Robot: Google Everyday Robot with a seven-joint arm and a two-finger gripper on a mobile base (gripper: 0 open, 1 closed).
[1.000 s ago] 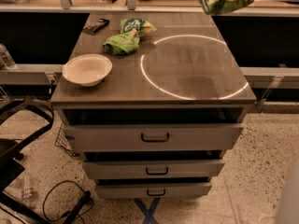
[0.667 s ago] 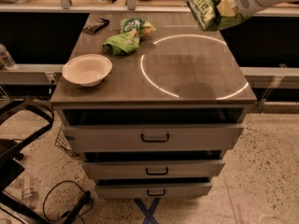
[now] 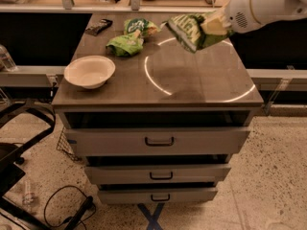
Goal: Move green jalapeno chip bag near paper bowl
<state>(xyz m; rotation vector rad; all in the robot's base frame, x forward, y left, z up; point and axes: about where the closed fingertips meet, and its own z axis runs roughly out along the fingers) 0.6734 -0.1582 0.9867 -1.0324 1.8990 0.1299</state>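
Observation:
The robot's gripper will release the green jalapeno chip bag between the paper bowl and the curved white line (image 3: pixel 146 60).
The green jalapeno chip bag (image 3: pixel 191 31) hangs in the air above the right half of the cabinet top, glossy green with pale patches. My gripper (image 3: pixel 214 27) comes in from the upper right on a white arm and is shut on the bag's right end. The paper bowl (image 3: pixel 89 72) is a shallow cream-white bowl standing at the left front of the cabinet top, well to the left of and below the held bag.
A rounded bright-green bag (image 3: pixel 124 45) and a small green bag with a white-and-yellow label (image 3: pixel 139 26) lie at the back middle. A dark packet (image 3: pixel 99 27) lies at the back left. The drawer cabinet (image 3: pixel 158 140) has three partly open drawers. A black chair base (image 3: pixel 19 143) and cables are at the lower left.
The gripper with the chip bag has moved left and down, from the upper right edge to a spot over the right half of the cabinet top.

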